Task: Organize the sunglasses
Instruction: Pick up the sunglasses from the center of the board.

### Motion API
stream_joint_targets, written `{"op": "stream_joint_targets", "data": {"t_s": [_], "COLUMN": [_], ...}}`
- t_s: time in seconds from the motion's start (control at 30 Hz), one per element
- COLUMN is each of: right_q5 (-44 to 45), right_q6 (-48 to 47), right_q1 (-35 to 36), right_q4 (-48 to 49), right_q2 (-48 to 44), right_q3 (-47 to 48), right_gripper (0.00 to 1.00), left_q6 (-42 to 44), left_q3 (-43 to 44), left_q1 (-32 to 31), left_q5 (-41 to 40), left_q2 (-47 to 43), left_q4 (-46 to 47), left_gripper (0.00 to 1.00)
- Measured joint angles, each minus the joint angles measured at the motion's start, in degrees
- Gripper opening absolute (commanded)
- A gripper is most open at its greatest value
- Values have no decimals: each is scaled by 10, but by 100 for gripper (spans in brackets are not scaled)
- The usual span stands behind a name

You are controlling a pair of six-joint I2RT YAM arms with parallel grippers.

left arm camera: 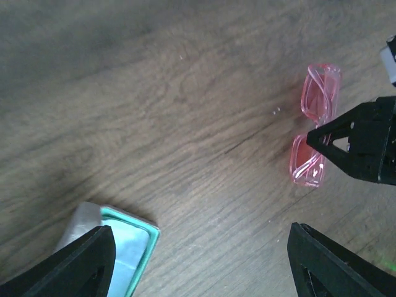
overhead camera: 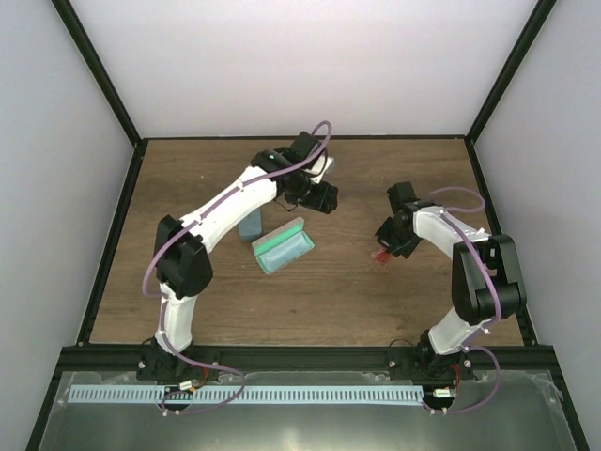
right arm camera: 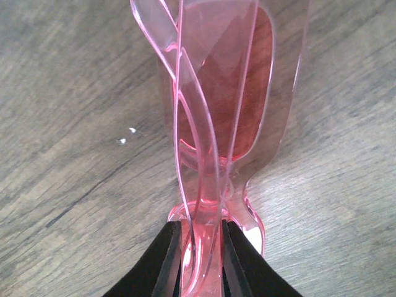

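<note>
Next, my right gripper sets the sunglasses inside the teal case. The sunglasses are now on or just above the table [overhead camera: 308,264].
The red-pink, clear-framed sunglasses [right arm camera: 223,105] are folded and lie on or just above the wooden table at right of centre [overhead camera: 381,256]. My right gripper [right arm camera: 201,260] is shut on them near the bridge, one finger on each side. The left wrist view also shows the sunglasses [left arm camera: 315,133] with the right gripper's black fingers [left arm camera: 359,139] on them. My left gripper [overhead camera: 319,197] hovers at the back centre, open and empty, its fingertips [left arm camera: 74,266] wide apart. An open teal case [overhead camera: 284,246] lies left of the sunglasses.
A closed grey-blue oblong case [overhead camera: 250,225] lies beside the teal case, partly under the left arm. A light-blue cloth [left arm camera: 127,253] lies inside the teal case. Black frame posts and white walls enclose the table [overhead camera: 188,188].
</note>
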Motion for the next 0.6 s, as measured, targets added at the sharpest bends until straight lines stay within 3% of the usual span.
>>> {"op": "stream_joint_targets", "data": {"t_s": [0.17,0.4,0.6], "right_q5": [-7,-20,-24], "right_q6": [-12,-32,-47], "right_q1": [0,0,0], "right_q4": [-1,-3,-2], "right_q2": [0,0,0], "right_q3": [15,34,39], "right_gripper": [9,10,10], "left_q6": [2,-5,-12], "left_q3": [-19,-197,-298], "left_q1": [21,127,131], "left_q5": [-55,-116,-145], "left_q2": [-27,-77,-99], "left_q4": [11,49,64], "left_gripper": [77,76,76]}}
